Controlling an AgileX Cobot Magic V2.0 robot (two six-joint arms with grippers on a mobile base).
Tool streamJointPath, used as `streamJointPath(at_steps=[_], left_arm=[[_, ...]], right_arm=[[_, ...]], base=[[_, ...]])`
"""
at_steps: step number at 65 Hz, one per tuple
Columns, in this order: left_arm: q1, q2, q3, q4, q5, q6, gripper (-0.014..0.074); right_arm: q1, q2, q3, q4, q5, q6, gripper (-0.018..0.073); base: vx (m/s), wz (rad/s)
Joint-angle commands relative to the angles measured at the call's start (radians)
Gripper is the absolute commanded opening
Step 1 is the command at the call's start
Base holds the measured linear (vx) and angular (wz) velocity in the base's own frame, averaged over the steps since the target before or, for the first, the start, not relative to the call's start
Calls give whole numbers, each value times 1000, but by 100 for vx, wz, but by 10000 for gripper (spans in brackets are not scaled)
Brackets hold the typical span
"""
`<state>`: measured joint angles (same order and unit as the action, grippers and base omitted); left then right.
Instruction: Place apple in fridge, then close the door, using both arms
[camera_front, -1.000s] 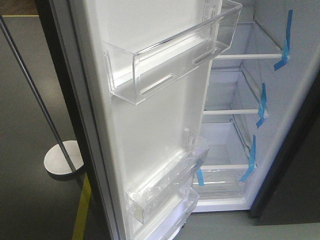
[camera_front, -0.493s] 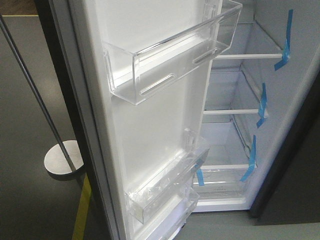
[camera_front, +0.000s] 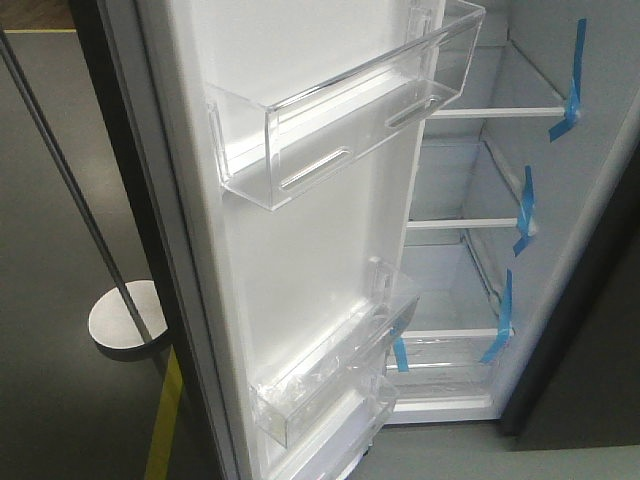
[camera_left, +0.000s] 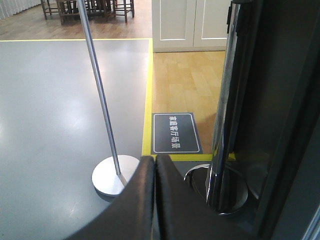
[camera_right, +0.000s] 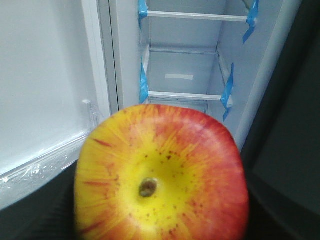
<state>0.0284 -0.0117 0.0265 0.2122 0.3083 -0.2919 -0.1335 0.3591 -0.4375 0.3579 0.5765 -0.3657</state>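
I need to release the apple with my right gripper in the top clear bin of the door (camera_front: 379, 70), toward the end nearest the shelves.
The apple (camera_right: 165, 170), red with a yellow centre and stem dimple, fills the lower half of the right wrist view, with my right gripper (camera_right: 160, 205) shut on it and its fingers mostly hidden behind the fruit. Just beyond it the fridge (camera_right: 185, 95) stands open, white inside, with glass shelves and blue tape. In the front view the fridge (camera_front: 470, 180) is at the right and the door (camera_front: 300, 250) swings wide toward me, clear bins on its white lining. My left gripper (camera_left: 155, 162) is shut and empty, hanging above the grey floor left of the door's dark outer side (camera_left: 285, 100).
A thin metal stanchion with a round base (camera_front: 125, 320) stands on the grey floor left of the door, its base (camera_left: 114, 175) also in the left wrist view. A thick chrome post (camera_left: 222, 125) rises close to the left gripper. Yellow floor tape (camera_left: 147, 100) borders wooden flooring.
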Motion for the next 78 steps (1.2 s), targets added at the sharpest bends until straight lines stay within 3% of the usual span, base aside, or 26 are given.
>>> streamJointPath(at_steps=[1, 16, 27, 35, 57, 69, 78], left_arm=[[-3, -14, 20, -3, -64, -10, -5], [-3, -14, 20, -3, -64, -10, -5], [-3, -14, 20, -3, -64, -10, -5], [-3, -14, 20, -3, -64, -10, -5], [-3, -14, 20, -3, -64, -10, -5], [-3, -14, 20, -3, -64, -10, -5], [-3, -14, 20, -3, -64, -10, -5]], right_arm=[[-1, 7, -27, 17, -88, -7, 30], [-1, 7, -27, 28, -115, 4, 30], [-1, 9, -41, 103, -88, 15, 30], [-1, 78, -114, 192, -154, -11, 34], [-1, 567, -720, 437, 94, -394, 49], [-1, 816, -1070, 570, 241, -434, 61], [43, 974, -1317, 589, 307, -432, 70]], base=[[0, 0], [0, 0], [0, 0], [0, 0], [0, 0], [0, 0], [0, 0]])
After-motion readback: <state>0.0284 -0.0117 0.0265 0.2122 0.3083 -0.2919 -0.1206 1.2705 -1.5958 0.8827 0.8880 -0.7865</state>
